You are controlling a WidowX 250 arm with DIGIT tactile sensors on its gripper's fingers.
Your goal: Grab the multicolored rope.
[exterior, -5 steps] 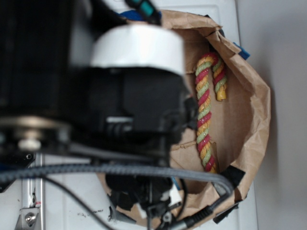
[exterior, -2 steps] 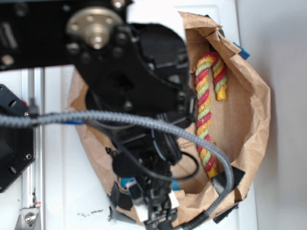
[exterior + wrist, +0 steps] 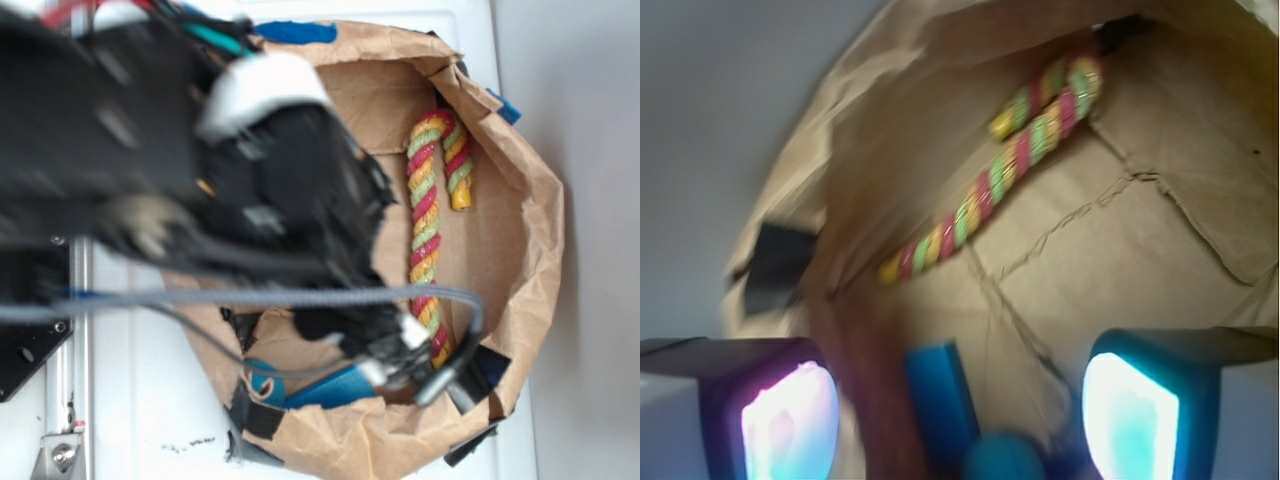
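Observation:
The robot's gripper needs to close on the multicolored rope's long straight part [image 3: 425, 226] [image 3: 1007, 173], near its middle, just below the level of the hook's loose yellow end.
The multicolored rope [image 3: 425, 230], twisted in red, yellow and light green with a hooked top end, lies along the floor of the brown paper bag [image 3: 540, 230]. In the wrist view the rope [image 3: 1000, 180] runs diagonally ahead, well beyond the fingers. My gripper [image 3: 960, 420] is open, its two lit pads [image 3: 790, 420] far apart and nothing held between them. From outside, the blurred gripper [image 3: 398, 348] hangs above the bag near the rope's lower end, apart from it. The arm hides the bag's left half.
A blue object [image 3: 330, 387] lies on the bag floor under the gripper, also showing as the blue object [image 3: 940, 395] between the fingers. A grey braided cable [image 3: 250, 297] crosses the bag. Black tape [image 3: 490, 365] and blue tape [image 3: 295, 32] mark the rim. A metal rail [image 3: 75, 400] runs at left.
The arm has swung and its gripper has moved right, still above the bag, toward the rope's lower end. The rope and bag have not moved.

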